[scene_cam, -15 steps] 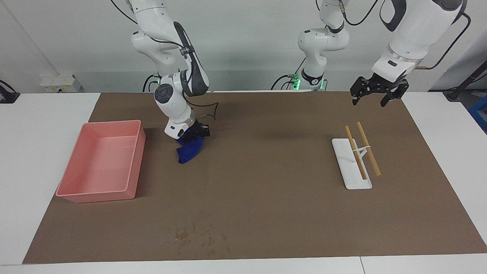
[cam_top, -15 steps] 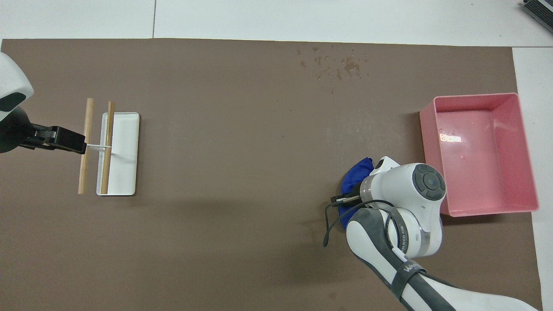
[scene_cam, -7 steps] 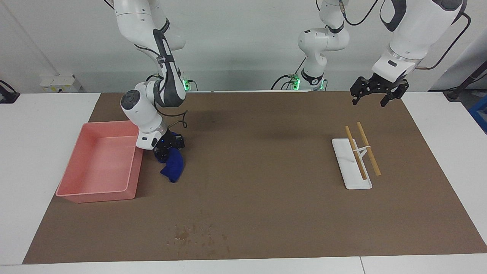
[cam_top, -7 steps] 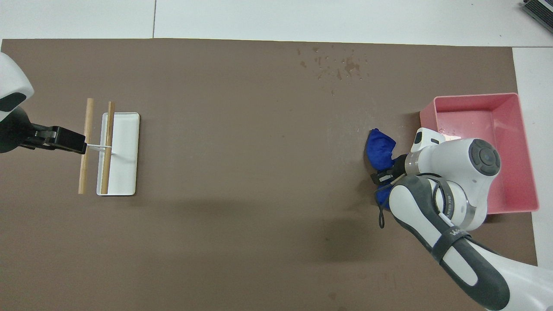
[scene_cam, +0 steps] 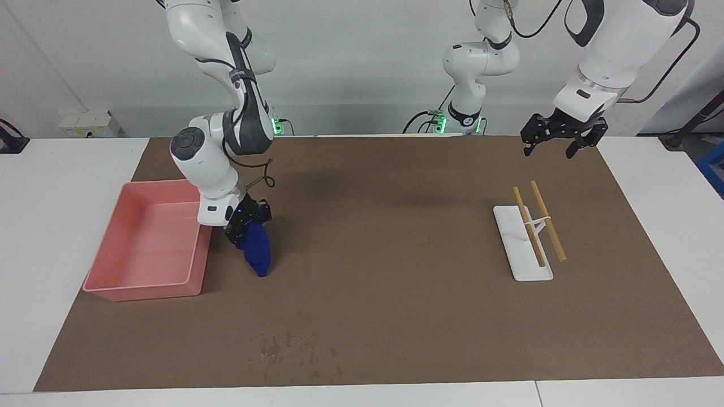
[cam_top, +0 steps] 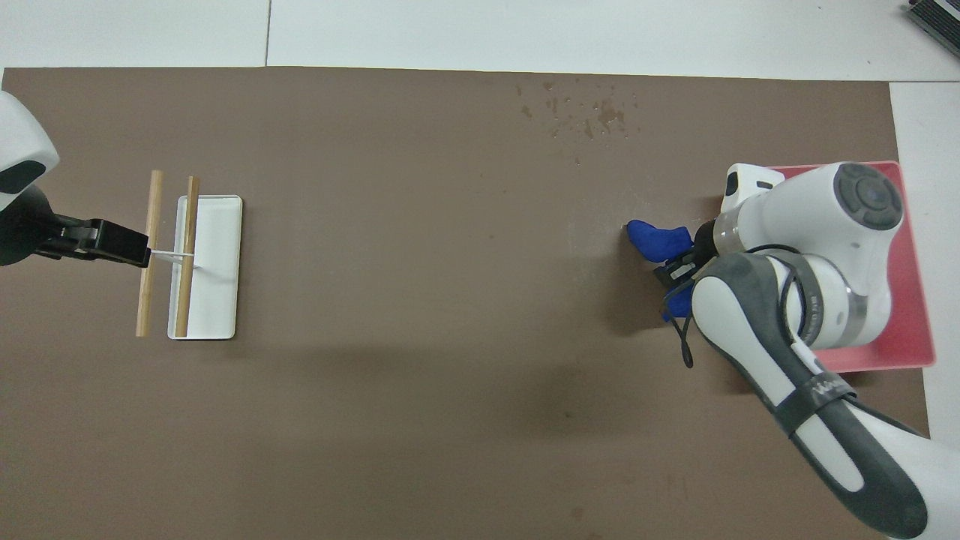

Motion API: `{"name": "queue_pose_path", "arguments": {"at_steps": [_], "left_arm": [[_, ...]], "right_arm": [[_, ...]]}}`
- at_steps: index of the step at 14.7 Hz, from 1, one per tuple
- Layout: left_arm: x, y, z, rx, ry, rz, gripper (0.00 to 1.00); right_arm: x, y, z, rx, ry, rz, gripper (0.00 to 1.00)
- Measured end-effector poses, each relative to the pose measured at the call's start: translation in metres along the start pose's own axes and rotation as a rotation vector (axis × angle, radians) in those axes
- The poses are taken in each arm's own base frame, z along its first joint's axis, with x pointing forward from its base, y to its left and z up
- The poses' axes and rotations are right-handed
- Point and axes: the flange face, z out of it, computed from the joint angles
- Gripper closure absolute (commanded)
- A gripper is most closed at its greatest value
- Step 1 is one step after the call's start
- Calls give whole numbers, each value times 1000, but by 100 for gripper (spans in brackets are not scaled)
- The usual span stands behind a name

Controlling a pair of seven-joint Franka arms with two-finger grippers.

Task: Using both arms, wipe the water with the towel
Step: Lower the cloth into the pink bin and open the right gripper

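Observation:
My right gripper needs to let go of the deep-blue towel inside the pink tray [cam_top: 799, 274], near its side facing the white stand.
The deep-blue towel [scene_cam: 257, 251] hangs bunched from my right gripper [scene_cam: 244, 229], which is shut on its upper end, just beside the pink tray [scene_cam: 141, 291]. Its lower tip is close to the brown mat; I cannot tell whether it touches. From above, the towel [cam_top: 660, 240] sticks out from under the right wrist, which hides the gripper. The water [scene_cam: 288, 345] is a patch of dark drops on the mat, farther from the robots than the towel; in the overhead view the water [cam_top: 585, 112] is near the mat's edge. My left gripper [scene_cam: 547, 151] waits open, raised over the left arm's end of the mat.
A white flat stand [scene_cam: 523, 249] carrying two wooden sticks [scene_cam: 546, 220] lies under and a little farther out than the left gripper [cam_top: 139, 255]. The right arm's elbow and wrist cover part of the pink tray [cam_top: 915, 300] in the overhead view.
The right arm has swung the towel from the middle of the mat toward the pink tray and a little farther from the robots. The towel now hangs longer. The left arm has not moved.

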Motion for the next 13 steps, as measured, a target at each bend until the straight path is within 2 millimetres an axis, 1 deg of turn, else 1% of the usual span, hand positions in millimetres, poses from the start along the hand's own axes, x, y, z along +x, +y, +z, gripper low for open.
{"name": "queue_pose_path", "arguments": {"at_steps": [2,4,6,8,10,11,13], "left_arm": [[0,0,0,0,0,0,0],[0,0,0,0,0,0,0],[0,0,0,0,0,0,0],[0,0,0,0,0,0,0],[0,0,0,0,0,0,0],[0,0,0,0,0,0,0],[0,0,0,0,0,0,0]], "right_arm": [[3,13,-54,-6,-42,-4,100],[-6,23,-99,-26,-80,2,100],[-19,34,-129,-68,-104,-12,100],[-32,50,-143,-100,-111,-69,100],[-44,72,-145,-149,-114,-125,100],[-49,84,-140,-170,-111,-141,100],[-63,108,-119,-188,-98,-164,100]]}}
